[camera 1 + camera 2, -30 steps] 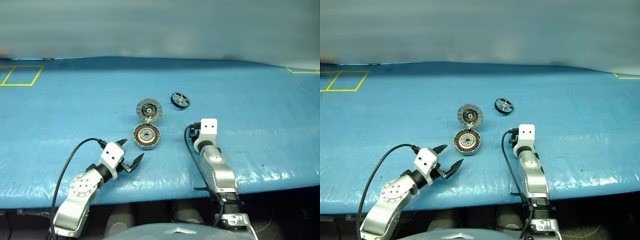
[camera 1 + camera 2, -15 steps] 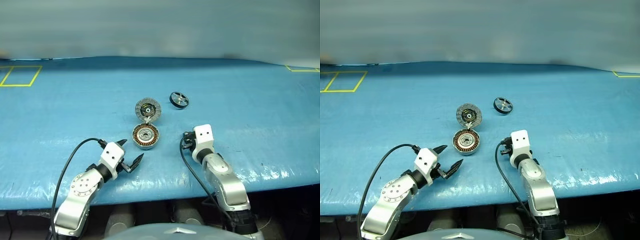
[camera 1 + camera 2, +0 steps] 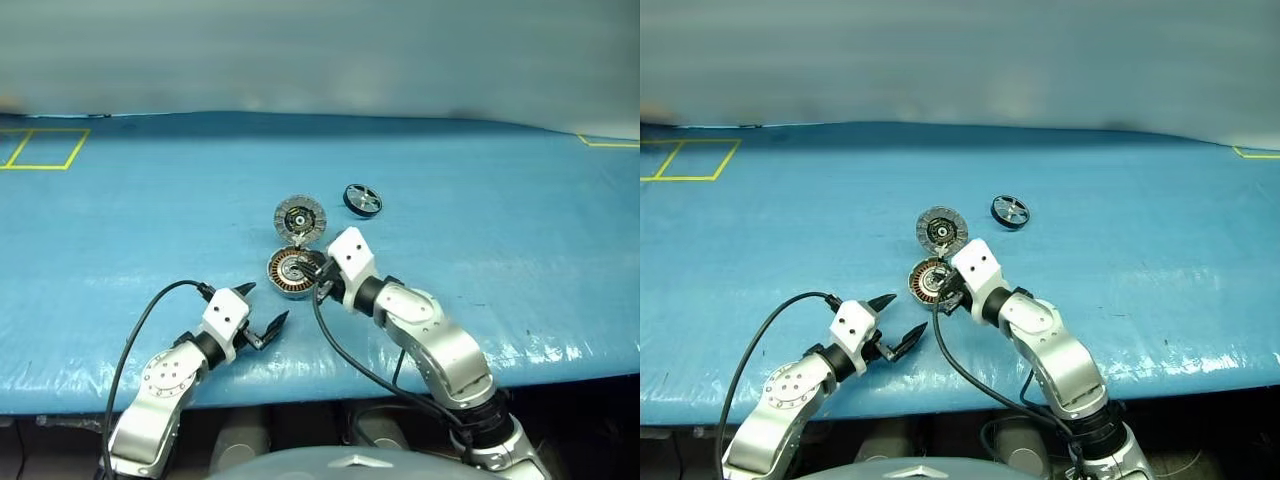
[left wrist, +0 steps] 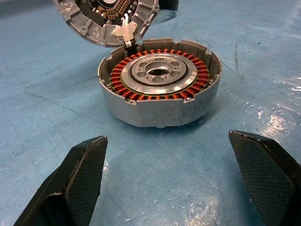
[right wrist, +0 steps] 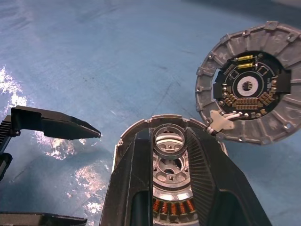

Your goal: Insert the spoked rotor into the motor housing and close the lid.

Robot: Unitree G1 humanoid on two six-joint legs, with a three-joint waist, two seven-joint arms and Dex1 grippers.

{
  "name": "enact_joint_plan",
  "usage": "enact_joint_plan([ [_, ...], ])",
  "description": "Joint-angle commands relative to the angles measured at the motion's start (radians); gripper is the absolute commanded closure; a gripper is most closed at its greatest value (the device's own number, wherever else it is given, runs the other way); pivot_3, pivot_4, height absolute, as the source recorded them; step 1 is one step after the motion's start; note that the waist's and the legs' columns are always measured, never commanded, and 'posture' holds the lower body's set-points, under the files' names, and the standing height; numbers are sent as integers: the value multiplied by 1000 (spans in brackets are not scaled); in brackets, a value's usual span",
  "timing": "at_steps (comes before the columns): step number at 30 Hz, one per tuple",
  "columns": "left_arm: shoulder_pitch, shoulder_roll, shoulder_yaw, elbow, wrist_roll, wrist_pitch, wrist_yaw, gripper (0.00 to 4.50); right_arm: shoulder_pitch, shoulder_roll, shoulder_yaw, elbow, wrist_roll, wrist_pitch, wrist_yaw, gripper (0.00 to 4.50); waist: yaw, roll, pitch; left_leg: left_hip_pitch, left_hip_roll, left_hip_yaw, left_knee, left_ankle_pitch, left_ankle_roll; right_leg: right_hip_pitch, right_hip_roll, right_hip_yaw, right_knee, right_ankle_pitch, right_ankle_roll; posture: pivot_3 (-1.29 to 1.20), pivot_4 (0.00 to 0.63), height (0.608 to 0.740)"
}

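My right gripper needs to let go of the small silver ring on the motor housing's silver centre (image 3: 293, 269) (image 5: 171, 165), inside the copper windings.
The motor housing (image 4: 160, 84), a metal cup with copper windings, sits mid-table with its lid (image 5: 249, 103) swung open behind it, inner face showing. My right gripper (image 5: 169, 136) hovers just over the housing (image 3: 288, 268), shut on a small silver ring (image 5: 169, 141) above the housing's silver centre. The spoked rotor (image 3: 362, 199) lies on the table, behind and to the right of the lid. My left gripper (image 4: 167, 136) rests low in front of the housing, open, with nothing between its fingers (image 4: 84, 179).
The blue table cover (image 3: 500, 250) stretches wide on both sides. Yellow tape marks lie at the far left (image 3: 45, 148) and far right (image 3: 610, 141). Black cables (image 3: 340, 350) trail from both wrists near the front edge.
My right arm has swung left and up, from beside the housing's right side to over it. The left gripper, housing, lid and rotor have not moved.
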Motion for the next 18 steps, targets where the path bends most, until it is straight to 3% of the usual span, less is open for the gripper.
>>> enact_joint_plan([
  [1,4,-5,-3,-19,-6,-24,0,0,-24,24,22,36,-10,-11,-16,3834,1,0,0,0,0,0,0,0,0,0,0,0,0,0,-1,0,150,740],
  [18,8,-11,-3,-29,-11,-21,-7,0,-35,76,4,187,-37,-65,-58,3834,0,0,0,0,0,0,0,0,0,0,0,0,0,1,-2,0,150,740],
])
